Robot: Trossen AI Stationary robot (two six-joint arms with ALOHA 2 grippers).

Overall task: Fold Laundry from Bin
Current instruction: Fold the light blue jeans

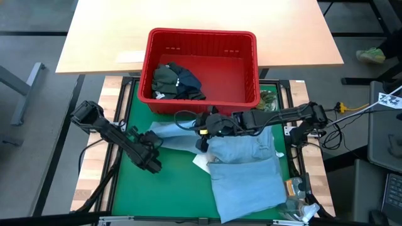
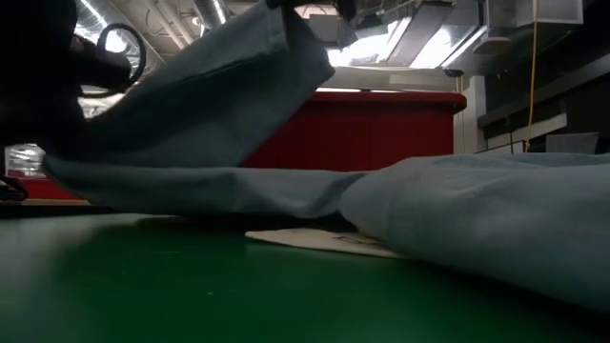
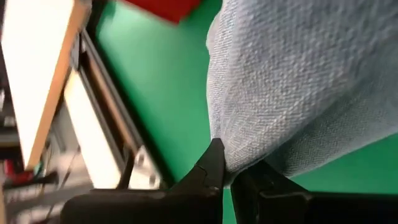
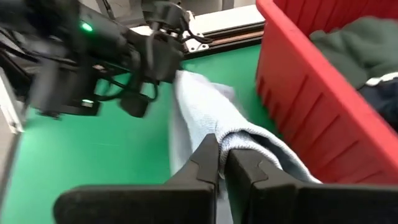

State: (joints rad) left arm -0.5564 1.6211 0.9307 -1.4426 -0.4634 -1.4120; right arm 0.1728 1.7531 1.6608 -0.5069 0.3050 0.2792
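The jeans' drawn-out part hangs bunched from my right gripper, so I need to lay it down before my left gripper takes its end (image 3: 239, 140) again and pulls it straight.
The light blue jeans lie mostly on the green mat (image 1: 163, 194), right of centre. One part of them is drawn out to the left and lifted (image 2: 219, 86). My left gripper (image 3: 229, 171) is shut on the left end of that part, low over the mat (image 1: 152, 137). My right gripper (image 4: 222, 155) is shut on the jeans higher up, in front of the red bin (image 1: 202, 133). The bin (image 1: 201, 32) stands on the mat's far edge with dark garments (image 1: 176, 81) lying in it. My left gripper pinches the jeans' drawn-out left end (image 3: 239, 155) between its two fingertips, slanting down from the table's left. The cloth runs away from the fingers toward the other arm; one layer or several, I cannot tell. My right gripper pinches a bunched fold of the jeans (image 4: 239, 140) between its two fingers, coming from the table's right and slanting down. The fold is lifted off the mat. From it the cloth slopes down toward my left gripper (image 4: 177, 78), while the rest of the jeans stays on the mat.
A flat white piece (image 2: 324, 238) lies on the mat under the jeans' near-left edge. A light wooden table (image 1: 201, 16) stands behind the bin. Small clutter (image 1: 295, 188) sits at the mat's near right corner. Bare mat shows at the near left.
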